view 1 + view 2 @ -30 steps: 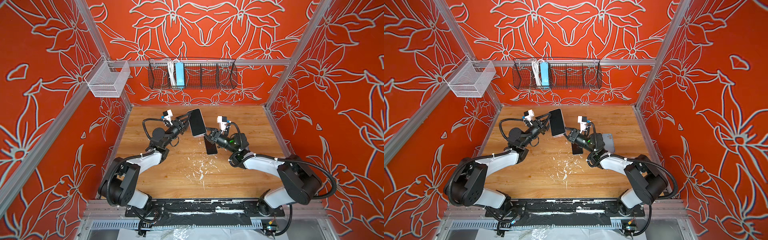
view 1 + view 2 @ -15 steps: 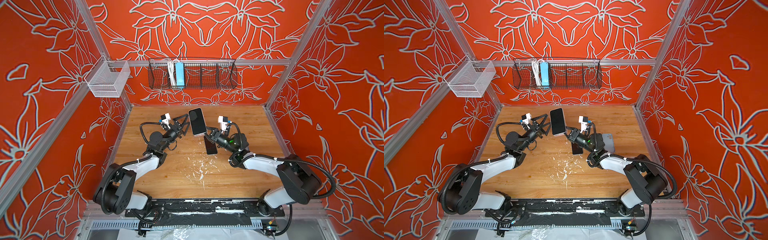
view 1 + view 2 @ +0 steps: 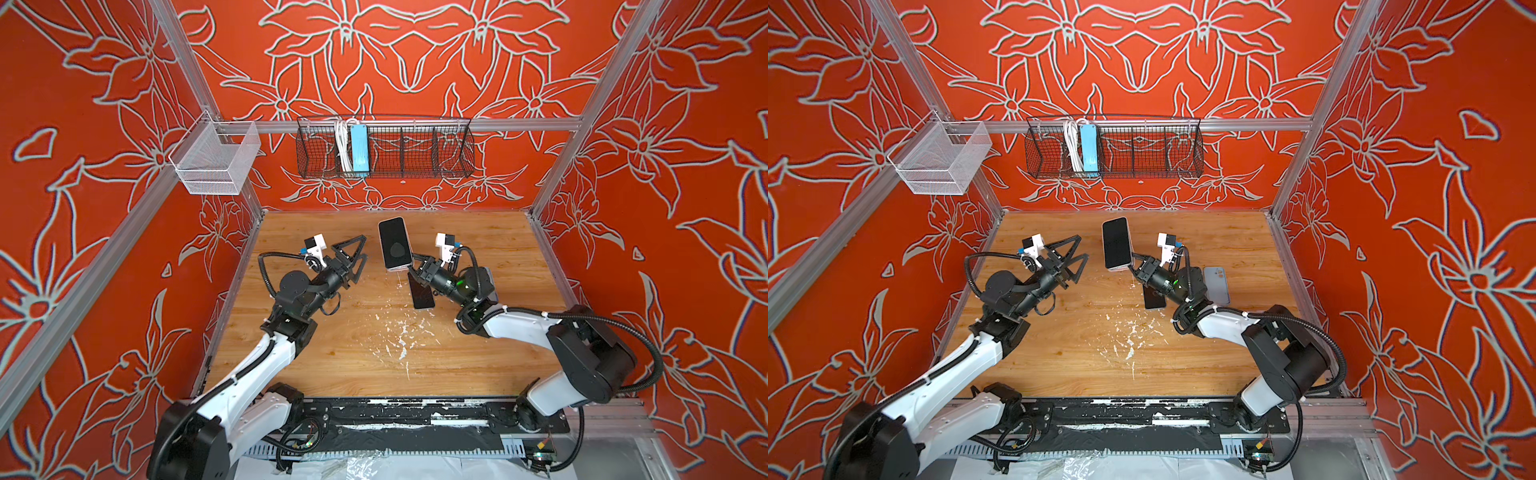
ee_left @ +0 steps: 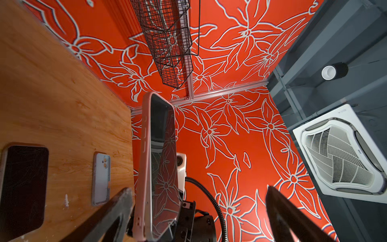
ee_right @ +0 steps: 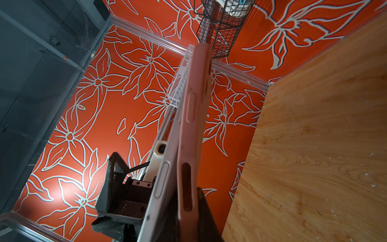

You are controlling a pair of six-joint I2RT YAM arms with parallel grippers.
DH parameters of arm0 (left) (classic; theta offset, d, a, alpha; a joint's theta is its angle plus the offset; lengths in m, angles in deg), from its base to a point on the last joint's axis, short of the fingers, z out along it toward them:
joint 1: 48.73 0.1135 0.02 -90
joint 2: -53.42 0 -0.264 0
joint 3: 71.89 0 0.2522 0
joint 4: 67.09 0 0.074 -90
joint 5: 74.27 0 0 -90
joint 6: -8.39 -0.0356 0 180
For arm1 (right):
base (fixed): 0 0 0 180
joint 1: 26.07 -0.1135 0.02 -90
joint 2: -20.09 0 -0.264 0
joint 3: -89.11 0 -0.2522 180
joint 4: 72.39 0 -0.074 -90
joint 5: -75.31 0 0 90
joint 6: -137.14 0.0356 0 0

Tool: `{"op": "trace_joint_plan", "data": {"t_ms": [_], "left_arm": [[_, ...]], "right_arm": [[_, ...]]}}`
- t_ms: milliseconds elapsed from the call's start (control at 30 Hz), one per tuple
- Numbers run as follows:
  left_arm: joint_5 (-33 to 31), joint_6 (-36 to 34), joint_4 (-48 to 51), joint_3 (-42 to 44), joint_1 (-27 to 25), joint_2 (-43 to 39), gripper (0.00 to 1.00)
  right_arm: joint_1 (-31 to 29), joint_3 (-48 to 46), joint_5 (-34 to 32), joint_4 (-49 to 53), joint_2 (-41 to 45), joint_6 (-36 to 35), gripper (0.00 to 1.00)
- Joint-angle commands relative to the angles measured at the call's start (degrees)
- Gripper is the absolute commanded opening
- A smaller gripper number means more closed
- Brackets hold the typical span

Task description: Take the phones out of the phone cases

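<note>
The phone's lower corner point(image 3: 386, 264) point(image 4: 150, 219) on the side facing my left gripper should be held by that gripper, because my right gripper holds the pink phone case.
The phone point(image 3: 395, 243) point(image 3: 1116, 243), dark screen up, sits in a pink phone case point(image 4: 144, 157) and is held upright above the wooden table point(image 3: 478, 353). My right gripper point(image 3: 409, 266) point(image 3: 1133, 266) point(image 5: 188, 220) is shut on the case's lower end. In the right wrist view the phone's silver edge point(image 5: 163, 182) stands away from the pink case point(image 5: 194, 117) near the jaws. My left gripper point(image 3: 360, 249) point(image 3: 1080, 248) point(image 4: 199, 189) hangs open just left of the phone, touching nothing.
A second black phone point(image 3: 422, 293) point(image 4: 23, 188) lies flat under my right arm, with a pale blue case point(image 3: 1217, 284) point(image 4: 101, 178) beside it. White flecks point(image 3: 399, 332) mark the table. A black wire basket point(image 3: 384, 147) and a white mesh basket point(image 3: 216, 160) hang on the walls.
My left gripper let go of the phone's edge, opened wide and drew back to the left. The right gripper kept the cased phone upright in nearly the same place.
</note>
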Motion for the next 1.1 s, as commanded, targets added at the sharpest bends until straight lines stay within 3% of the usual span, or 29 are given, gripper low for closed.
{"op": "trace_joint_plan", "data": {"t_ms": [0,67,233,500,700,1067], "left_arm": [[-2.96,-1.05,17.34,-2.63,0.22,-5.43,0.97],[-2.14,2.83,21.16,-2.93,0.18,-6.86,0.97],[-0.38,11.71,19.47,-1.24,-2.77,-6.79,0.97],[-7.71,17.22,15.81,0.30,-11.12,-4.48,0.97],[-9.82,18.76,10.66,-0.45,-14.52,0.67,0.97],[-10.17,20.57,1.32,-1.95,-14.83,8.72,0.97]], "right_arm": [[-0.01,0.75,-1.54,-5.57,-0.31,-0.79,0.08],[-0.02,0.70,-1.71,-5.08,-0.60,-1.68,0.08],[-0.03,0.55,-2.59,-6.06,-2.44,-2.32,0.08],[-0.23,0.90,-2.99,-10.51,-6.31,-1.17,0.08],[-0.38,-0.20,-2.98,-10.34,-5.50,-1.87,0.08],[-0.71,-2.19,-4.35,-10.60,-4.05,-2.82,0.08]]}}
